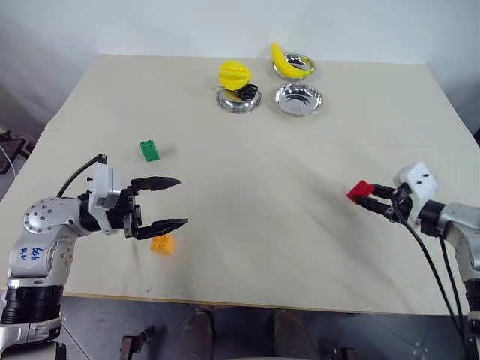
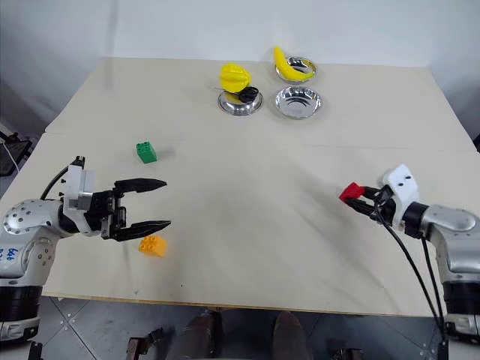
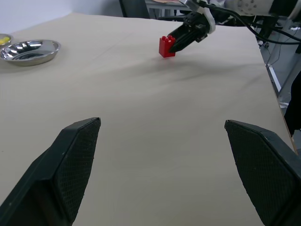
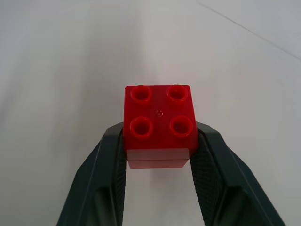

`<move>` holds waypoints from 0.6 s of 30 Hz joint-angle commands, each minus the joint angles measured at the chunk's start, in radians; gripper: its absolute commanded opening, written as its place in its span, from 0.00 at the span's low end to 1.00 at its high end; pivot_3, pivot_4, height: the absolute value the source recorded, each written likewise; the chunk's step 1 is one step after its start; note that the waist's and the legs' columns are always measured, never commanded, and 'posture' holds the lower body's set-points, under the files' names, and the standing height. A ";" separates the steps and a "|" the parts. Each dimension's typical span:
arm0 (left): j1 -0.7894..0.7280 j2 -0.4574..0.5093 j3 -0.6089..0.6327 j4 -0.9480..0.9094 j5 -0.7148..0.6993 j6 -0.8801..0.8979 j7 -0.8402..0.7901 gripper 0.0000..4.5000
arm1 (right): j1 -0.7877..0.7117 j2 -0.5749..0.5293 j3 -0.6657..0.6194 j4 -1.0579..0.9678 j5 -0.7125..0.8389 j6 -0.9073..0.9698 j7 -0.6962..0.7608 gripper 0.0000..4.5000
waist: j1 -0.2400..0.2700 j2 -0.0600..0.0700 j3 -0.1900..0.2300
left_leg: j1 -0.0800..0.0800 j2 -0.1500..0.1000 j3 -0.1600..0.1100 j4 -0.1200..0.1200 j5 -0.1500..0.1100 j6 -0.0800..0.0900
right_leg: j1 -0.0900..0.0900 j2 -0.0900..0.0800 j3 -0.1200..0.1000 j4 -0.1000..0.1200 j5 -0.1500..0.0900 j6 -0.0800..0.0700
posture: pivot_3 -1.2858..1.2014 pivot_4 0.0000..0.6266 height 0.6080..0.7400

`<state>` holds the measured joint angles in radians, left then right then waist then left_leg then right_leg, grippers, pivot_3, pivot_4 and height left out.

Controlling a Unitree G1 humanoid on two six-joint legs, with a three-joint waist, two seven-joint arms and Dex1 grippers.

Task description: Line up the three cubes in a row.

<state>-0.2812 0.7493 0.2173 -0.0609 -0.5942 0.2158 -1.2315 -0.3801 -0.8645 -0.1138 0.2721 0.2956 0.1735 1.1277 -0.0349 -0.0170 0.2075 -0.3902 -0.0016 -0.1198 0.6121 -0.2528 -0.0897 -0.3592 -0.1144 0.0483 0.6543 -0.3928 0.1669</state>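
My left gripper is to reach next for the green cube, which sits farther outward than the orange-yellow cube, and close on the green cube's lower sides (image 1: pixel 151 155).
The red cube (image 4: pixel 160 125) is clamped between the two fingers of my right gripper (image 1: pixel 369 197), just over the table at the right. My left gripper (image 1: pixel 174 202) stands open at the near left, jaws wide with nothing between them. The orange-yellow cube (image 1: pixel 161 244) lies on the table just below and beside its lower finger, apart from it. Farther back on the left sits the green cube (image 1: pixel 149 151). From the left wrist, the red cube (image 3: pixel 166 46) shows across the table in the right gripper's fingertips.
At the back of the beige table (image 1: pixel 247 210) stand three steel bowls: one with a yellow fruit and a black thing (image 1: pixel 238 96), an empty one (image 1: pixel 298 99), one with a banana (image 1: pixel 291 63). The table's front edge runs close under both arms.
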 commanded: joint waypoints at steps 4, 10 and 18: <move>-0.012 0.008 0.008 0.005 0.007 -0.009 -0.001 1.00 | -0.277 0.059 0.209 0.221 -0.068 -0.203 0.365 0.33 | -0.017 0.000 0.000 | 0.000 0.000 0.000 0.000 0.000 0.000 | 0.000 0.000 0.000 0.000 0.000 0.000 | 0.52 0.24 1.00; 0.019 0.020 0.029 -0.039 -0.012 0.023 0.016 1.00 | -0.465 0.185 0.254 0.497 -0.130 -0.345 0.412 0.33 | -0.022 0.000 0.000 | 0.000 0.000 0.000 -0.001 0.000 -0.001 | 0.000 0.000 0.000 -0.001 0.000 0.000 | 0.52 0.24 1.00; 0.053 0.031 0.058 -0.084 -0.025 0.052 0.040 1.00 | -0.505 0.244 0.261 0.654 -0.173 -0.446 0.436 0.33 | -0.021 0.000 0.000 | 0.000 0.000 -0.001 0.000 0.000 -0.001 | 0.000 0.000 -0.001 -0.001 0.000 0.000 | 0.52 0.24 1.00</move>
<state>-0.2319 0.7650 0.2381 -0.1121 -0.5994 0.2669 -1.1954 -0.8832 -0.6188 0.1513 0.9088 0.1394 -0.2437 1.5324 -0.0562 -0.0169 0.2077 -0.3903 -0.0015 -0.1205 0.6121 -0.2530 -0.0911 -0.3591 -0.1148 0.0476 0.6535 -0.3927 0.1671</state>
